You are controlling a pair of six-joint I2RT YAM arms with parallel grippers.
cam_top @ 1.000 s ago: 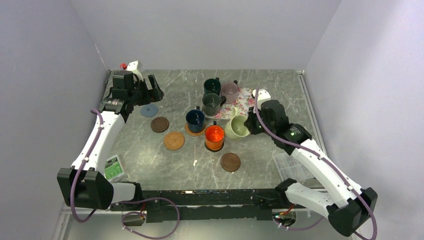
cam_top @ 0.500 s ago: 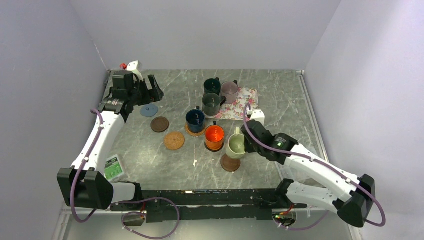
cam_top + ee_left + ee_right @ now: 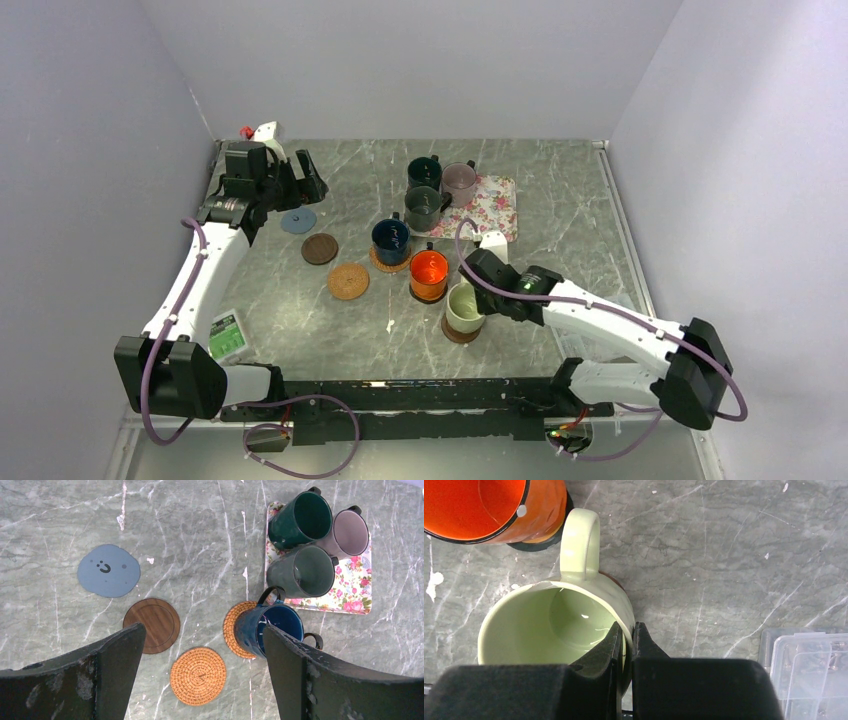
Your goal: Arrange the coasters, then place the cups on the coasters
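I will use my right gripper to set the cream cup, now upright over a coaster, down on the dark brown coaster (image 3: 462, 331) (image 3: 580, 611) next to the orange cup.
My right gripper (image 3: 480, 300) (image 3: 625, 636) is shut on the rim of the cream cup (image 3: 465, 307) (image 3: 549, 625). One finger is inside the cup and one outside. The cup is upright over a dark brown coaster (image 3: 461, 329); whether it touches it I cannot tell. The orange cup (image 3: 429, 272) (image 3: 489, 505) stands on a black coaster (image 3: 536, 542). The navy cup (image 3: 272, 627) sits on a tan woven coaster (image 3: 234, 630). Bare coasters: tan woven (image 3: 198, 675), dark brown (image 3: 151, 632), grey-blue (image 3: 108, 570). Dark green (image 3: 300, 517), mauve (image 3: 350, 532) and dark grey (image 3: 300, 572) cups stand together. My left gripper (image 3: 300, 180) (image 3: 202, 635) hangs open above the coasters.
The floral mat (image 3: 492, 205) (image 3: 352, 590) lies at the back under the three grouped cups. A clear plastic box (image 3: 583, 335) (image 3: 809, 670) sits at the right front. A green card (image 3: 228, 335) lies at the left front, and a red-capped object (image 3: 247, 131) at the back left corner.
My right arm has carried the cream cup from beside the floral mat forward and down over the front dark brown coaster. The left arm has not moved.
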